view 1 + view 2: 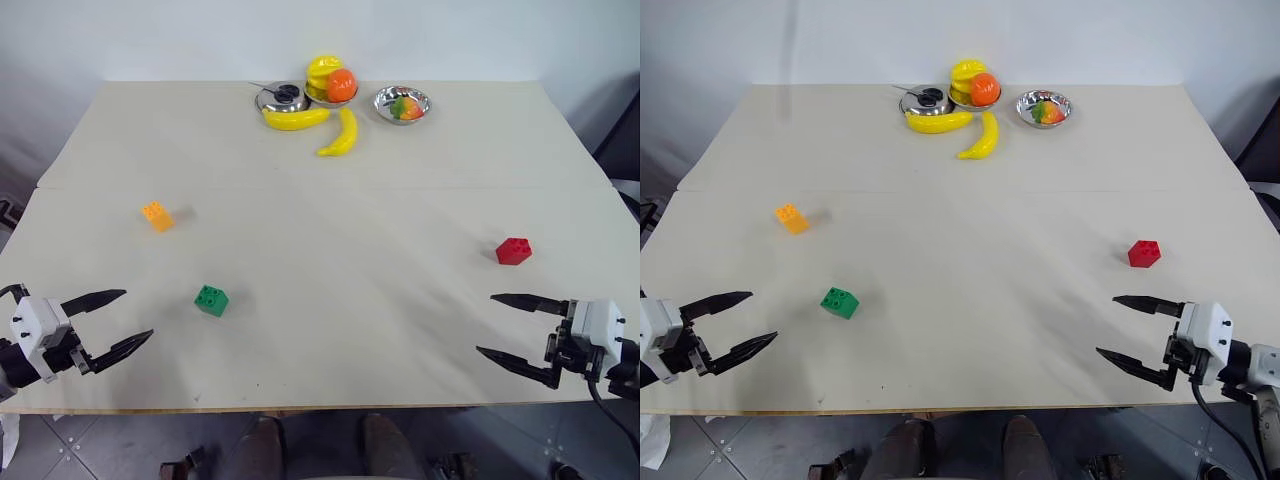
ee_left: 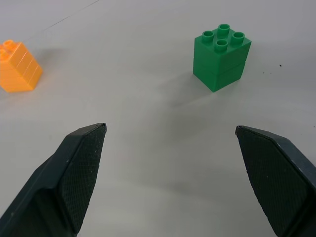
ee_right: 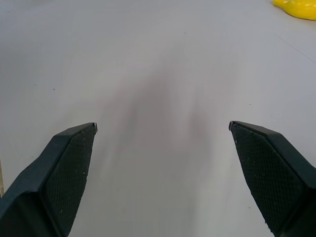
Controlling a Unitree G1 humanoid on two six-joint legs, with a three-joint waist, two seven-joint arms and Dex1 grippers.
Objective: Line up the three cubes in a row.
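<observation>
I need to close my right gripper on the opposite sides of the red cube [image 1: 514, 251], with the studded top of the cube between its fingers.
Three studded cubes lie spread over the cream table [image 1: 320, 200]. The orange-yellow cube [image 1: 157, 215] sits at the left, the green cube [image 1: 211, 300] nearer the front left, and the red cube [image 1: 513, 251] at the right. My left gripper [image 1: 138, 316] hovers open at the front left corner, a short way left of the green cube [image 2: 221, 56], with nothing between its fingers. My right gripper [image 1: 485, 324] is open at the front right, nearer the front edge than the red cube, and holds nothing.
At the table's far edge stand metal bowls [image 1: 402, 104] with round fruit, and two yellow bananas [image 1: 340, 132] lie beside them. A seam [image 1: 320, 188] runs across the table between the far and near halves.
</observation>
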